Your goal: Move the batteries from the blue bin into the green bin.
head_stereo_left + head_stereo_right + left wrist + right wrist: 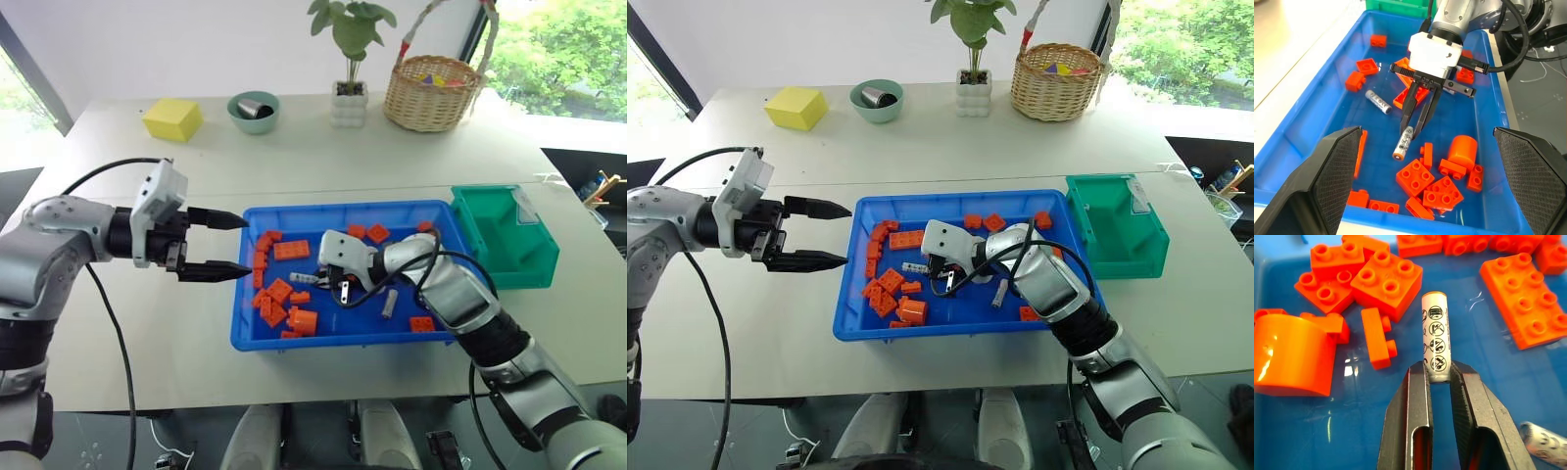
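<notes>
My right gripper has a battery for the green bin. It will let go of it a few centimetres above the green bin's bottom, and the battery will drop into the near corner (500, 263) toward the blue bin.
The blue bin (333, 336) lies on the table in front of me, holding orange bricks and batteries. My right gripper (1437, 374) reaches into its middle and is shut on one end of a battery (1435, 335), a silver-grey cylinder with printed symbols, low at the bin's floor. A second battery (1377, 101) lies loose on the floor nearby, beside my right arm. The green bin (505, 235) stands against the blue bin's right end. My left gripper (245, 245) hovers open just outside the blue bin's left rim, with nothing between its fingers.
Orange bricks (279, 294) and a round orange piece (1293, 355) crowd the blue bin's left half around the held battery. At the back of the table stand a yellow block (172, 118), a teal bowl (254, 111), a potted plant (350, 98) and a wicker basket (434, 91).
</notes>
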Controlling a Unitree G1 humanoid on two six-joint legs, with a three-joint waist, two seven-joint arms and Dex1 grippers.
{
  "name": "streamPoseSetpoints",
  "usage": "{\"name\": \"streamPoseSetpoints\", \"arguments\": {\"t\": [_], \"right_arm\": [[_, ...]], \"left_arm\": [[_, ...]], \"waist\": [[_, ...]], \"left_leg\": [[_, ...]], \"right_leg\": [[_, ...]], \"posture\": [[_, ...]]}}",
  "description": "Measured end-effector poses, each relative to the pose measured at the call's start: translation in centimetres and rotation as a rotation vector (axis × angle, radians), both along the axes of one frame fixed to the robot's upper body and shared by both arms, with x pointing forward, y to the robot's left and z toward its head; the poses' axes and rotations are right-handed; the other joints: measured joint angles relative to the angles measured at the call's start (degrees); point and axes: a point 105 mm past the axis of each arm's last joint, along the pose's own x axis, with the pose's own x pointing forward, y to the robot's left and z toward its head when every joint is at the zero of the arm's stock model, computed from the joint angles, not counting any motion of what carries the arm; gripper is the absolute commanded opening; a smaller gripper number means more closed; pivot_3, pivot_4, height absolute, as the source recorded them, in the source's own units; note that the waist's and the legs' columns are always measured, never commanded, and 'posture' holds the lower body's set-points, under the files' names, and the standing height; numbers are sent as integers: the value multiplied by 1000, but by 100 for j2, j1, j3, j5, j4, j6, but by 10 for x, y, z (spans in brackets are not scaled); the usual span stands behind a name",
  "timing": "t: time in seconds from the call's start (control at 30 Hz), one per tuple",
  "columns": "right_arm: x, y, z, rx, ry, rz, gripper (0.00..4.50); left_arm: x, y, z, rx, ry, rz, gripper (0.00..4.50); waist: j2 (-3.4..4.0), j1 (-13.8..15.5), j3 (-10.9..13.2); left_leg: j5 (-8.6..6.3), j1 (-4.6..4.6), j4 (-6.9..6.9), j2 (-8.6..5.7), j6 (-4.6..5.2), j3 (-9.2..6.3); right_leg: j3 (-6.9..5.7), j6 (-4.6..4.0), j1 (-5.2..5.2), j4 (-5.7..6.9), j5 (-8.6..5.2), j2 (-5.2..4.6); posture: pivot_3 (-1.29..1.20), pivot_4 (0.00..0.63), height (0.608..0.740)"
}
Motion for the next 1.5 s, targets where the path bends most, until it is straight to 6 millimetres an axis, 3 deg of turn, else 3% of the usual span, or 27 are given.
{"name": "streamPoseSetpoints", "arguments": {"t": [0.13, 0.33, 0.4, 0.5, 0.8, 0.97, 1.03, 1.17, 1.3, 1.5], "right_arm": [[9, -22, 36, 65, -56, -97, 31], [22, -119, 90, 108, -169, -448, 31], [19, -152, 94, 117, -174, -577, 31], [12, -185, 96, 143, -162, -716, 31], [-10, -238, 77, 81, -155, -905, 31], [-10, -258, 63, 68, -135, -1007, 2577], [-8, -259, 64, 67, -151, -1013, 3565], [8, -238, 82, 117, -199, -957, 3565], [26, -177, 106, 241, -226, -767, 3565], [40, -97, 106, 142, -251, -334, 3565]], "left_arm": [[0, -2, -1, -8, 3, -7, 4500], [1, -5, -4, -16, 7, -14, 4500], [1, -6, -5, -19, 9, -16, 4500], [2, -8, -6, -20, 9, -20, 4500], [6, -10, -8, -30, 20, -24, 4500], [7, -10, -7, -31, 16, -25, 4500], [7, -10, -7, -32, 16, -25, 4500], [7, -10, -6, -29, 15, -22, 4500], [6, -10, -6, -27, 10, -23, 4500], [6, -10, -6, -27, 11, -15, 4500]], "waist": [[0, 28, 0], [-5, 49, 2], [-6, 38, 2], [-5, 7, 2], [-6, 28, 2], [-5, 16, 2], [-5, 15, 3], [-5, -12, 3], [-5, -3, 3], [-7, -4, 5]], "left_leg": [[0, -2, 1, -1, 0, -1], [-3, -5, 3, 0, 5, -1], [-4, -6, 2, 1, 6, 0], [-4, -4, 2, 3, 7, 7], [-5, -5, 4, 4, 10, 9], [-5, -4, 4, 4, 10, 10], [-4, -4, 4, 5, 10, 9], [-4, -2, 4, 7, 10, 12], [-4, -3, 3, 14, 10, 7], [-5, -11, 10, 5, 11, 14]], "right_leg": [[0, 0, 1, -1, 0, -1], [-3, 0, 4, -8, 0, -3], [-2, 0, 4, -8, 0, -3], [1, -1, 3, -7, 0, -4], [1, 0, 7, -10, -1, -5], [2, -1, 6, -9, -1, -5], [2, -1, 6, -9, -1, -5], [3, -1, 6, -10, -1, -3], [1, -3, 4, -10, -2, 3], [0, 0, 5, -21, -1, -3]], "posture": [[0, 150, 702], [0, 150, 702], [0, 150, 702], [0, 150, 702], [0, 150, 702], [0, 150, 702], [0, 150, 702], [0, 150, 702], [0, 150, 702], [0, 150, 702]]}}
